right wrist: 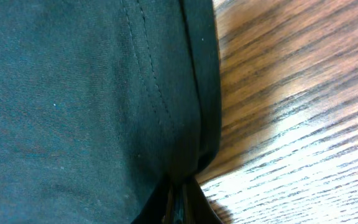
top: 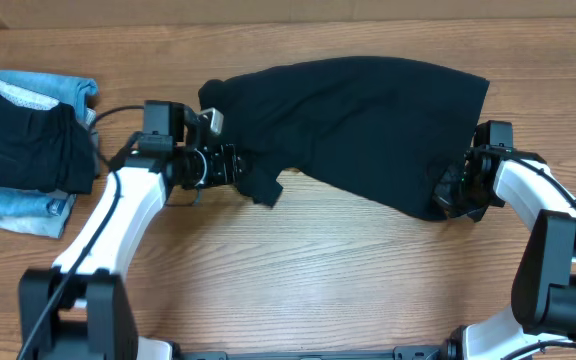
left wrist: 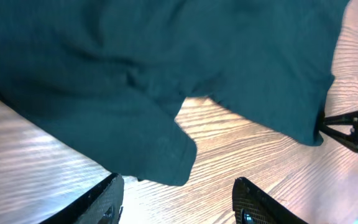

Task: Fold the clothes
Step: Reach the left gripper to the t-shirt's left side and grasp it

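Observation:
The black T-shirt's lower edge is bent beside the sleeve that sticks out, so next my left gripper grips the sleeve (top: 260, 184) and pulls that edge straight against my right gripper.
The clothes are a black T-shirt (top: 358, 120) lying rumpled across the middle of the table. One sleeve (top: 264, 186) sticks out at its lower left. My left gripper (top: 236, 168) is beside that sleeve. In the left wrist view the gripper (left wrist: 178, 182) stands open, and the sleeve's edge (left wrist: 160, 155) lies just ahead of the fingertips with only wood between them. My right gripper (top: 452, 196) is at the shirt's lower right corner. In the right wrist view it (right wrist: 182, 190) is shut on the stitched hem (right wrist: 191, 93).
A pile of light-blue denim (top: 28, 212) with a dark folded garment (top: 23, 145) on top sits at the left edge, close behind my left arm. A black cable (top: 118, 112) loops over the left arm. Bare wood (top: 318, 270) fills the front.

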You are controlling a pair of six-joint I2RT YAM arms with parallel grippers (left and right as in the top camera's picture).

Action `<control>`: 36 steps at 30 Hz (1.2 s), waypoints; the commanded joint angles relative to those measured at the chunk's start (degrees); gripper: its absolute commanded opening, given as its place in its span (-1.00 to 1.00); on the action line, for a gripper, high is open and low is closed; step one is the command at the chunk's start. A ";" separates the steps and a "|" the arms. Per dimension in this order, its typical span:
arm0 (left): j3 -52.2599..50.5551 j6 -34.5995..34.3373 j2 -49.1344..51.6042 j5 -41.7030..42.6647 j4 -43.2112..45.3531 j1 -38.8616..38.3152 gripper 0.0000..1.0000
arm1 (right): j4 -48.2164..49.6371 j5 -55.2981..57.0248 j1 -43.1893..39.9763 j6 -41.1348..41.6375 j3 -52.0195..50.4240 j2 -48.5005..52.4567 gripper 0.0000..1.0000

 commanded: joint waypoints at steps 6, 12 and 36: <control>0.79 -18.51 6.91 -17.20 -0.96 -9.70 0.59 | 0.98 0.09 0.37 -0.76 -0.13 1.14 -0.92; 0.74 -27.36 6.93 -29.29 2.99 -12.96 0.54 | 1.16 0.11 0.37 -0.76 -0.15 1.14 -0.92; 4.24 -22.25 10.16 -32.22 3.89 -12.63 -0.92 | -0.31 0.07 0.37 -0.74 1.60 1.01 -0.92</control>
